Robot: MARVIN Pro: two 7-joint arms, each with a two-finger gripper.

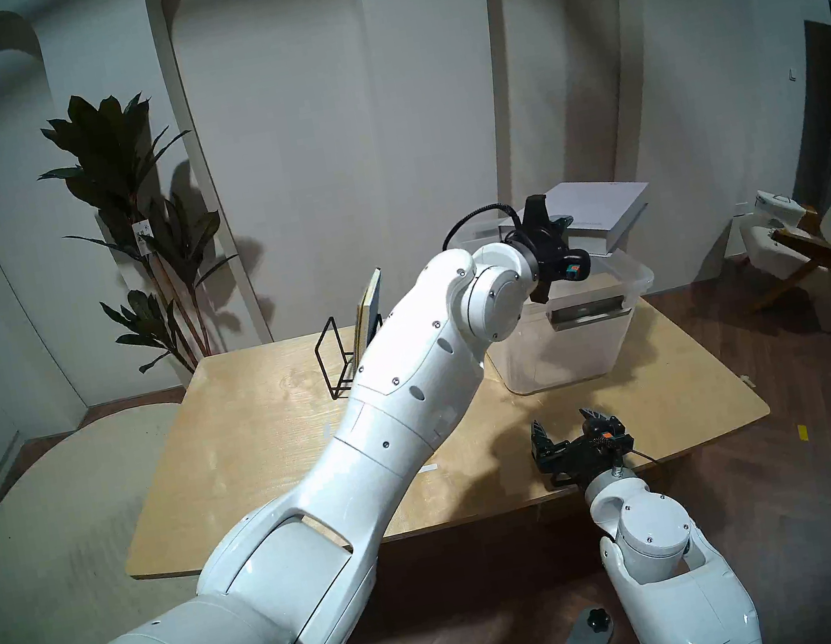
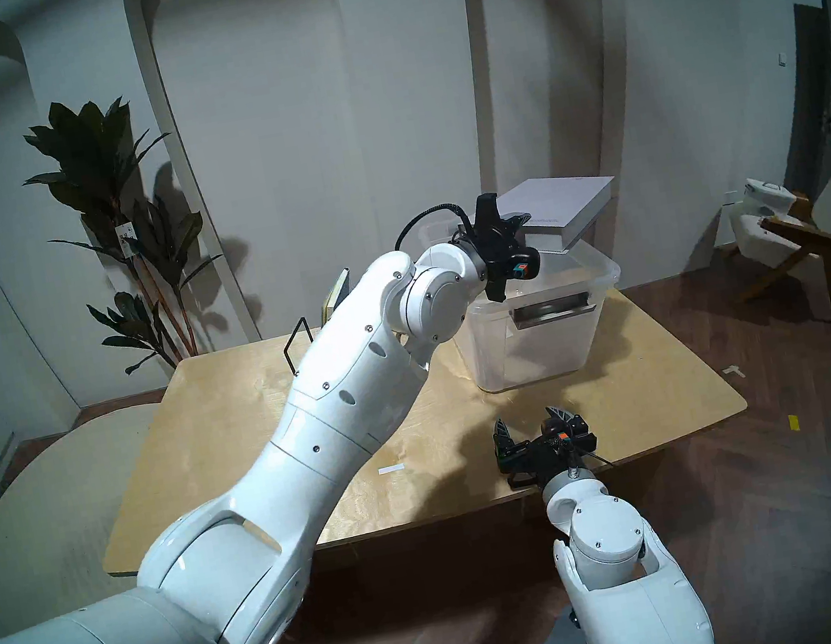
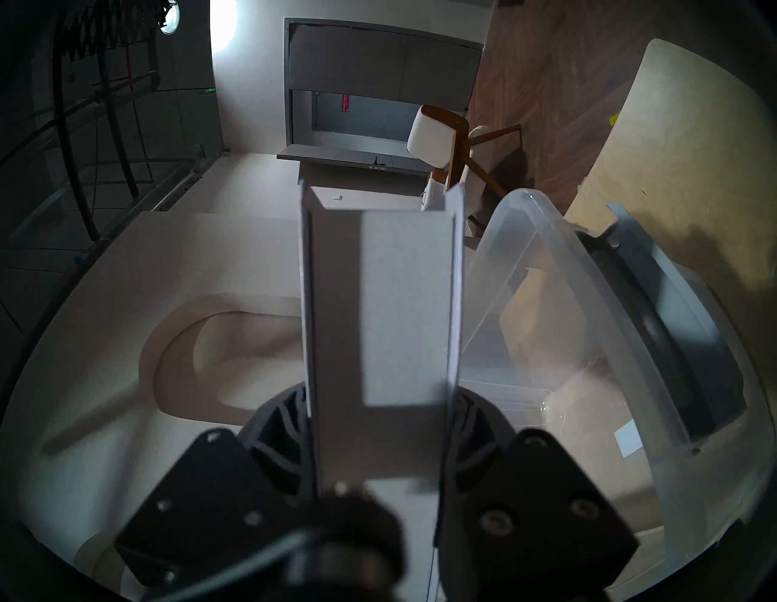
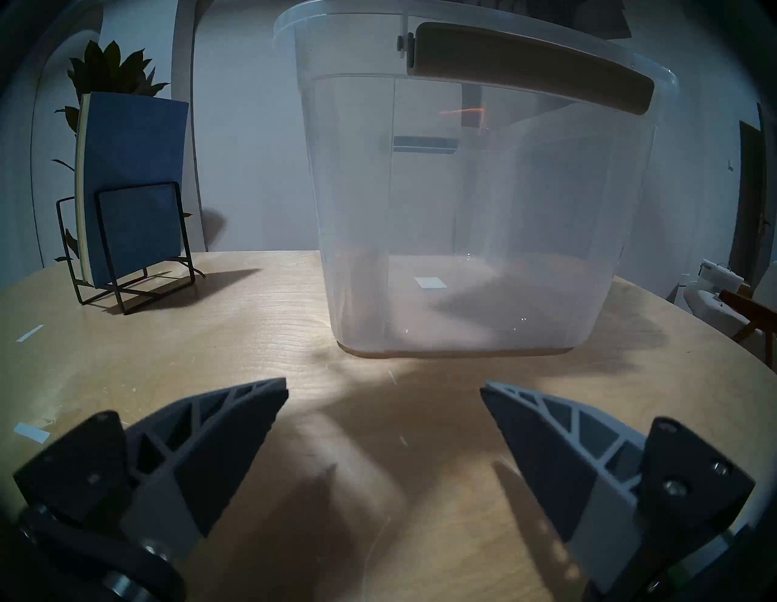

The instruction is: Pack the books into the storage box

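My left gripper is going to let go of the thick white book inside the clear storage box (image 1: pixel 530 282) (image 3: pixel 590 449), near the box's far side.
My left gripper (image 1: pixel 563 227) is shut on the large thick white book (image 1: pixel 596 206), which it holds flat and level just above the far rim of the clear storage box (image 1: pixel 571 347). In the left wrist view the book (image 3: pixel 403 302) runs away from between my fingers (image 3: pixel 277 424), with the box's rim (image 3: pixel 588 294) beside it. Thin blue and cream books (image 4: pixel 134 180) stand in the black wire rack (image 4: pixel 126 286) at the table's far left. My right gripper (image 1: pixel 564 420) hovers open near the table's front edge, facing the box (image 4: pixel 462 210), nothing between its fingers.
The wooden table (image 1: pixel 259 449) carries the rack (image 1: pixel 335 359) and the box. A tall potted plant (image 1: pixel 129 197) stands behind the table's left corner. A white-and-wood chair (image 1: pixel 821 240) stands on the floor to the right. My left arm spans the table's middle.
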